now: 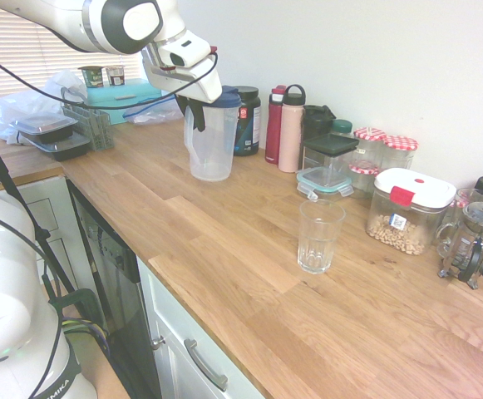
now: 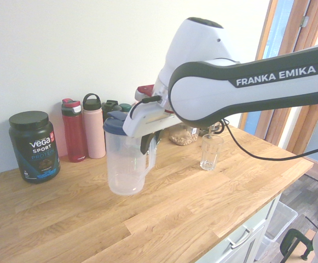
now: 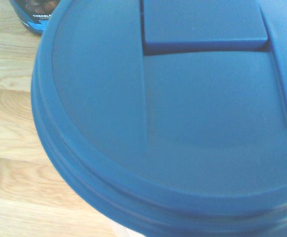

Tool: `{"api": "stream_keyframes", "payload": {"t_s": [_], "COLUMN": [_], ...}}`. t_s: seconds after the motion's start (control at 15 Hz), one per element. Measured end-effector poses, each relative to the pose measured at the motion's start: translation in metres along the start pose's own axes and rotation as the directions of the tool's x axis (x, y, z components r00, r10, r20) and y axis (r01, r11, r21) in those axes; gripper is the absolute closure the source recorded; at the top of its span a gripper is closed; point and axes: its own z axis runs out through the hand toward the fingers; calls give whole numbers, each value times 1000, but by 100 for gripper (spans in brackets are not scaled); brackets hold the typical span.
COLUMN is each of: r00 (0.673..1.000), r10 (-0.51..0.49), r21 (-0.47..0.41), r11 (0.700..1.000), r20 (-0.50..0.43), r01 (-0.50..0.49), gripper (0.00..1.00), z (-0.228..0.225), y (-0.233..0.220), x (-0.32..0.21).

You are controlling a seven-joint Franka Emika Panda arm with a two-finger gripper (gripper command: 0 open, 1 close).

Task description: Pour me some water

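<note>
I need to let go of the pitcher on the bare counter wood [image 2: 108,210] well in front of the pink bottle, closer to the front edge of the counter.
A clear plastic pitcher [image 1: 212,143] with a dark blue lid [image 3: 183,123] stands upright at the back left of the wooden counter [image 1: 249,274], beside a black protein tub [image 1: 250,120]. Whether its base touches the wood I cannot tell. My gripper [image 1: 196,111] comes down from above and is shut on the pitcher's handle; in the second exterior view the gripper [image 2: 147,143] sits on the pitcher's [image 2: 125,164] right side. The lid fills the wrist view. An upright drinking glass [image 1: 320,237] stands well to the right, apart from the pitcher, also seen as the glass [image 2: 210,152].
A red bottle [image 1: 274,125], a pink bottle [image 1: 290,129] and a black bottle line the wall. Food containers [image 1: 328,166], a red-clipped jar [image 1: 409,209] and a French press [image 1: 474,241] stand behind the glass. Trays and a bag [image 1: 54,129] crowd the far left end.
</note>
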Motion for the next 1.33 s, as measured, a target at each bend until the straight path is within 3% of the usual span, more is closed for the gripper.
{"api": "stream_keyframes", "payload": {"t_s": [0.47, 0.93, 1.0, 1.33], "r00": [997, 997, 997, 997], "r10": [0, 16, 18, 28], "r21": [-19, -28, -28, -28], "r11": [1000, 999, 999, 999], "r20": [-80, -78, -80, -66], "r01": [-1, -18, -20, -30], "gripper": [100, 100, 0, 0], "z": [30, 49, 49, 51], "y": [-28, -38, -38, -38], "x": [-34, -61, -63, -64]}}
